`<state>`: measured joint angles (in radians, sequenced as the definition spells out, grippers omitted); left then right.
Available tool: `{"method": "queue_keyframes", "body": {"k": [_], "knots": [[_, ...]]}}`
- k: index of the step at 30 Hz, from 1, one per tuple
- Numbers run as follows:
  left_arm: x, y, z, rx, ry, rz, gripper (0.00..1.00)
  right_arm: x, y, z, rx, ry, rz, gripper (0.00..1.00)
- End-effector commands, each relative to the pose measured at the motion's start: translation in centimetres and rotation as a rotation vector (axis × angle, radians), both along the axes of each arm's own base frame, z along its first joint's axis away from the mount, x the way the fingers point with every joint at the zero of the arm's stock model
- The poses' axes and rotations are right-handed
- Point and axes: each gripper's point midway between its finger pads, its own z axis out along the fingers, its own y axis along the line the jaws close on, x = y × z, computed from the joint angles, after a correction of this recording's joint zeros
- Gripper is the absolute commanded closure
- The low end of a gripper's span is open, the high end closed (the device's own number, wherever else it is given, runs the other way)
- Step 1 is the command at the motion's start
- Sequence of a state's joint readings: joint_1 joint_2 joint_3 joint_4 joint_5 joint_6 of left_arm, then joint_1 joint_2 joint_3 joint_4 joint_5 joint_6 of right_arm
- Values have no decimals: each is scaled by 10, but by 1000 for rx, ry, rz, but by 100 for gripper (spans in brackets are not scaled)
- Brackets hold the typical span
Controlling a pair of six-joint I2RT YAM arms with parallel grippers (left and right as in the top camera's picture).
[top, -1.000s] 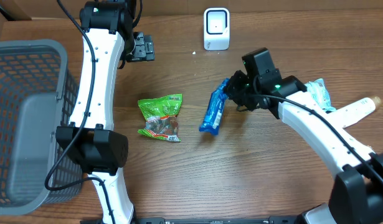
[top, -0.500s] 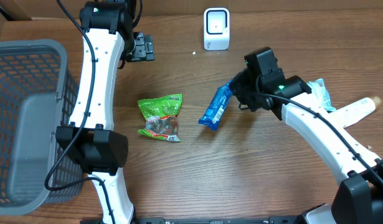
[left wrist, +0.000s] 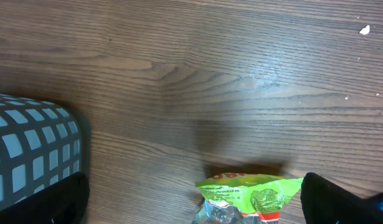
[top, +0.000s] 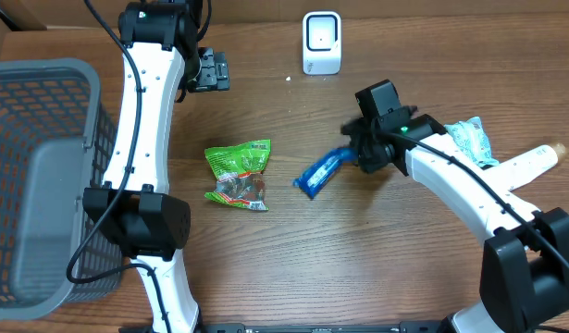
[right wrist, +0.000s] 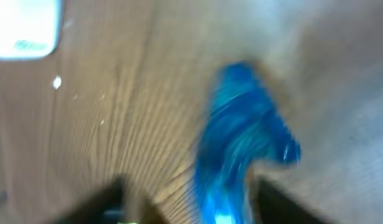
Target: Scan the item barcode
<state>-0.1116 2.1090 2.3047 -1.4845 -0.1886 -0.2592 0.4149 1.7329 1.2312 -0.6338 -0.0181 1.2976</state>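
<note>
My right gripper will turn the slanted blue packet, which it meets at the upper end, and grip nearer its middle point(top: 324, 173) before scanning it.
A blue packet point(top: 323, 170) lies slanted at mid-table, its upper end at my right gripper point(top: 360, 148). In the blurred right wrist view the blue packet point(right wrist: 241, 137) sits between the dark fingers point(right wrist: 98, 199), close to the right one, and the jaws stand wide apart; my right gripper point(right wrist: 194, 208) is open. The white scanner point(top: 321, 42) stands at the table's back edge, and the scanner point(right wrist: 23, 28) shows top left of the wrist view. My left gripper point(top: 210, 70) hovers open at the back left, behind a green snack packet point(left wrist: 250, 196).
The green snack packet point(top: 239, 174) lies left of the blue one. A grey mesh basket point(top: 43, 67) fills the left side, and the basket's corner point(left wrist: 29, 149) shows in the left wrist view. A teal packet point(top: 471, 139) and a white tube point(top: 534, 162) lie at the right.
The right gripper's jaws have opened and let go of the blue packet. The packet has tipped to a flatter slant, and the gripper has shifted slightly up and left.
</note>
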Motion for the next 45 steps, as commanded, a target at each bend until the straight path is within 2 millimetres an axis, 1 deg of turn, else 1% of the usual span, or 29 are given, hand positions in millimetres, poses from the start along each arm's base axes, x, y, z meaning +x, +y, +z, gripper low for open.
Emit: {"method": "queue_keyframes", "body": {"k": [1,2,4,5,7,9,11,13,15,18,21,24,28,30,33,35,38,40,42,45], "knots": [[1,-2,14,4,-39,-5,1,10,5,12,-204,-179,468,7],[1,-2,14,4,-39,-5,0,12,7,15,-241,-221,572,4],[1,-2,14,4,-39,-5,0,16,14,21,-297,-299,753,3],[1,-2,14,4,-39,-5,0,17,21,26,-326,-358,879,2],[1,-2,14,4,-39,-5,0,18,31,31,-400,-473,1115,2],[1,-2,14,4,-39,-5,0,21,33,34,-506,-554,1287,2],[1,-2,14,4,-39,-5,0,23,33,35,-567,-596,1371,8],[1,-2,14,4,-39,-5,0,25,30,33,-611,-614,1434,12],[1,-2,14,4,-39,-5,0,25,26,28,-627,-607,1468,12],[1,-2,14,4,-39,-5,0,24,21,14,-624,-578,1517,12],[1,-2,14,4,-39,-5,1,21,18,-7,-590,-547,1573,12],[1,-2,14,4,-39,-5,0,20,13,-26,-564,-506,1592,12],[1,-2,14,4,-39,-5,0,19,7,-43,-536,-461,1597,16],[1,-2,14,4,-39,-5,0,17,3,-50,-524,-435,1594,23],[1,-2,14,4,-39,-5,0,9,-3,-58,-477,-388,1590,32],[1,-2,14,4,-39,-5,0,5,-7,-62,-433,-332,1521,32],[1,-2,14,4,-39,-5,0,-5,-10,-65,-354,-230,1381,35],[1,-2,14,4,-39,-5,0,-15,-9,-67,-281,-160,1296,37],[1,-2,14,4,-39,-5,1,-30,-7,-68,-210,-100,1267,39],[1,-2,14,4,-39,-5,0,-60,2,-64,-55,-29,1276,39]]}}
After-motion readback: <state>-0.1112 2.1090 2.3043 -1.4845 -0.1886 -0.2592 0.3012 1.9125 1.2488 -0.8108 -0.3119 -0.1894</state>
